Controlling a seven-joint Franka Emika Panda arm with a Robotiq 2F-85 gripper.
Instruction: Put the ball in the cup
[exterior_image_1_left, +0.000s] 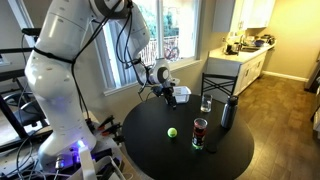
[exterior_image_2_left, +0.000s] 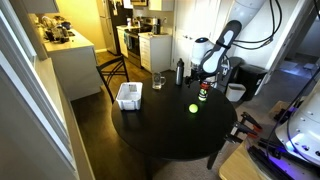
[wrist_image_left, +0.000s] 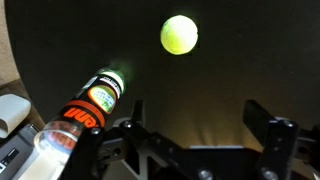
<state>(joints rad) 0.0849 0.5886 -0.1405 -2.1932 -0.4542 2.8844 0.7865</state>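
Observation:
The lime-green ball near the red and black tennis ball can is next, and my gripper needs to go to it and close around the ball's sides (exterior_image_1_left: 172, 132) (wrist_image_left: 179, 35).
The lime-green ball (exterior_image_1_left: 172, 132) lies on the round black table in both exterior views (exterior_image_2_left: 193, 108) and in the upper middle of the wrist view (wrist_image_left: 179, 34). The red and black see-through tennis ball can stands upright close beside it (exterior_image_2_left: 203, 96). In the wrist view the tennis ball can shows an orange label, left of the lime-green ball. My gripper (exterior_image_1_left: 171, 94) hangs open and empty above the table's far side (exterior_image_2_left: 212, 71), well away from the ball. Both fingers (wrist_image_left: 200, 125) frame bare tabletop.
A clear drinking glass (exterior_image_1_left: 206, 103) and a taller dark bottle (exterior_image_1_left: 228, 113) stand behind the tennis ball can. A white basket (exterior_image_2_left: 128, 96) sits on the table's edge. A chair (exterior_image_1_left: 218, 82) stands behind the table.

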